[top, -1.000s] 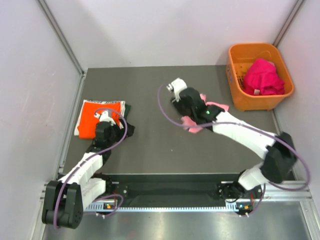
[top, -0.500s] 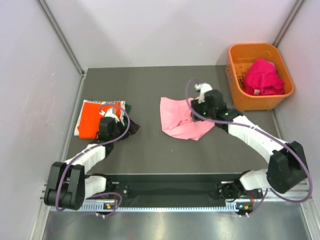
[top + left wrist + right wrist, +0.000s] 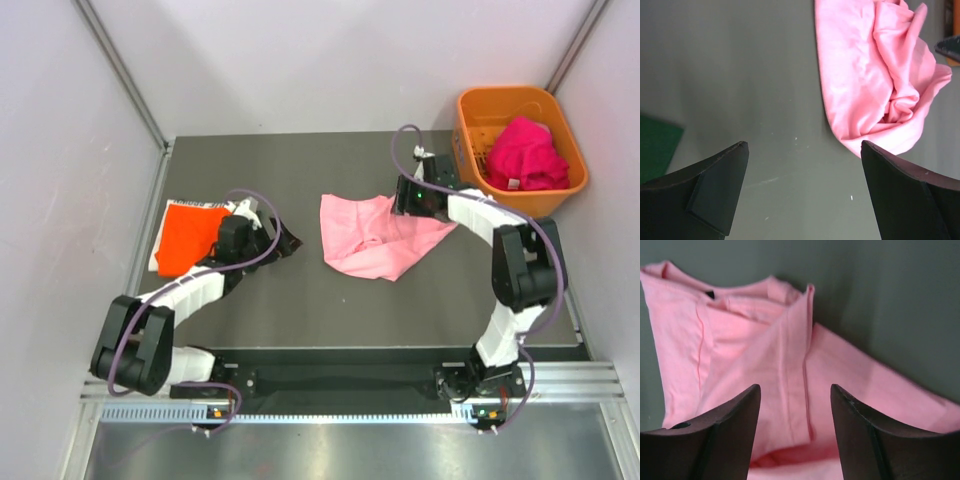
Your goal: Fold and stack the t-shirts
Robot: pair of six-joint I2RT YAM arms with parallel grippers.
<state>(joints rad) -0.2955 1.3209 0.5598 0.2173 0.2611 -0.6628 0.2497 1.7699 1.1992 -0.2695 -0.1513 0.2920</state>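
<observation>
My left gripper is going to close on the bunched fold (image 3: 373, 241) (image 3: 901, 106) in the middle of the light pink t-shirt, just behind the near edge of the shirt.
A light pink t-shirt (image 3: 375, 237) lies crumpled and partly spread in the middle of the table; it also shows in the left wrist view (image 3: 875, 75) and the right wrist view (image 3: 765, 355). My right gripper (image 3: 403, 196) is open and empty just above the shirt's right upper edge, its jaws apart over the cloth (image 3: 796, 405). My left gripper (image 3: 285, 243) is open and empty over bare table (image 3: 802, 160), left of the pink shirt. A folded bright orange t-shirt (image 3: 187, 236) lies on a stack at the left. Magenta t-shirts (image 3: 525, 153) lie in the basket.
An orange plastic basket (image 3: 470, 140) stands at the back right corner. A dark green cloth edge (image 3: 655, 145) of the stack shows by my left gripper. White walls enclose the table on three sides.
My right gripper has let go of the pink shirt and moved to the right and down, close over it. The shirt now lies spread out. My left gripper has moved right, off the stack.
</observation>
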